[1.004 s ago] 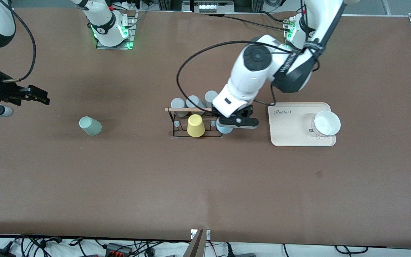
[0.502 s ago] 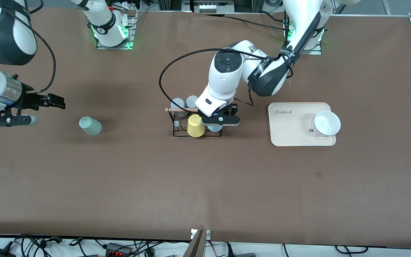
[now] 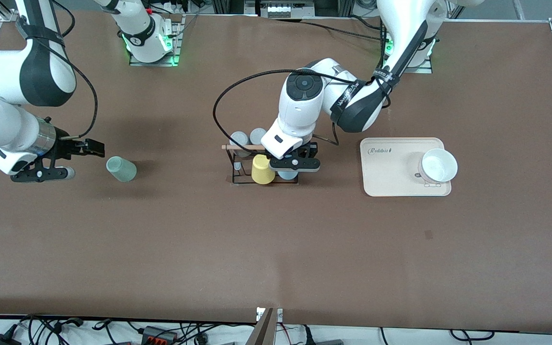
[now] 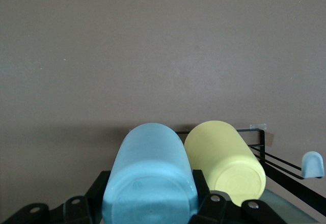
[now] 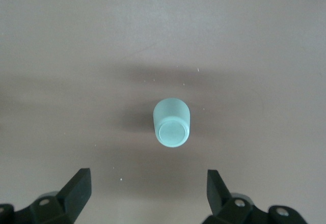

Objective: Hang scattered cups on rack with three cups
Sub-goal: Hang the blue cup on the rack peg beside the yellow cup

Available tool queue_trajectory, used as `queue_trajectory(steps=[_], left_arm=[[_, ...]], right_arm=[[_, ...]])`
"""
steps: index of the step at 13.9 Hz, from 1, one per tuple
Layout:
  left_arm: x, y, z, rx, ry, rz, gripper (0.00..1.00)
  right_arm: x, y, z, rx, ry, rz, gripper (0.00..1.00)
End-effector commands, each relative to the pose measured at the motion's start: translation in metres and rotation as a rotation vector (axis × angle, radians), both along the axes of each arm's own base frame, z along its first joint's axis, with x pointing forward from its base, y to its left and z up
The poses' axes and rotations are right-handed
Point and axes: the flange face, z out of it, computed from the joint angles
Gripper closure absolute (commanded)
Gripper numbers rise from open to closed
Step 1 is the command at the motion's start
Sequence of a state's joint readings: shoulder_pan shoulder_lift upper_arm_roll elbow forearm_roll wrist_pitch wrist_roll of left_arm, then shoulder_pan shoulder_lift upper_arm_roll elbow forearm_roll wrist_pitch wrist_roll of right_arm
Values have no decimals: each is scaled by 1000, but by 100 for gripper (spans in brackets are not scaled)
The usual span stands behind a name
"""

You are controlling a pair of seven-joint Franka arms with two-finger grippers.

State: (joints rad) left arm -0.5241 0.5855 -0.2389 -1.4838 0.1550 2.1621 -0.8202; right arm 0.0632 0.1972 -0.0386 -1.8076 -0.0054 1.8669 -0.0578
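Note:
The robot's left gripper should release the light blue cup on the black wire rack (image 3: 286,181) (image 4: 152,177), beside the yellow cup.
My left gripper (image 3: 295,165) is shut on the light blue cup (image 3: 286,174) and holds it low at the black wire rack (image 3: 232,167), close beside the yellow cup (image 3: 262,168). In the left wrist view the blue cup (image 4: 150,178) fills the space between the jaws, next to the yellow cup (image 4: 224,160). Two grey cups (image 3: 238,139) show on the rack at the wooden rod (image 3: 237,147); the arm hides the third. The mint-green cup (image 3: 121,169) sits on the table toward the right arm's end. My right gripper (image 3: 93,147) is open close beside it. In the right wrist view the cup (image 5: 172,123) lies ahead of the open gripper (image 5: 150,188).
A cream tray (image 3: 391,184) with a white bowl (image 3: 439,165) sits toward the left arm's end, beside the rack. A bare rack peg with a pale cap (image 4: 312,164) shows past the yellow cup.
My left gripper has carried the blue cup from the rack's tray-side end in over the rack, up against the yellow cup. My right arm has swung in toward the mint-green cup.

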Motion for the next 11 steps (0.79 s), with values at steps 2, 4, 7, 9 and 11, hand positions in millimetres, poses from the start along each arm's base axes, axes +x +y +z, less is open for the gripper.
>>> queue_trajectory(steps=[2,4,7,9,11], left_arm=[[0,-12,-10,32,-31,-22,74],[-3,-15,-16,42,-30,-33,74],[-3,-15,-22,47,-24,-36,74],[-3,-15,-24,50,-22,-38,73],[-3,-15,-28,53,-17,-38,71]], right_arm=[[0,3,5,6,-18,-8,0],[-1,2,3,5,-14,-11,0],[-1,2,0,5,-11,-11,0],[0,1,-4,5,-4,-13,0],[-1,1,-5,4,-3,-13,0]])
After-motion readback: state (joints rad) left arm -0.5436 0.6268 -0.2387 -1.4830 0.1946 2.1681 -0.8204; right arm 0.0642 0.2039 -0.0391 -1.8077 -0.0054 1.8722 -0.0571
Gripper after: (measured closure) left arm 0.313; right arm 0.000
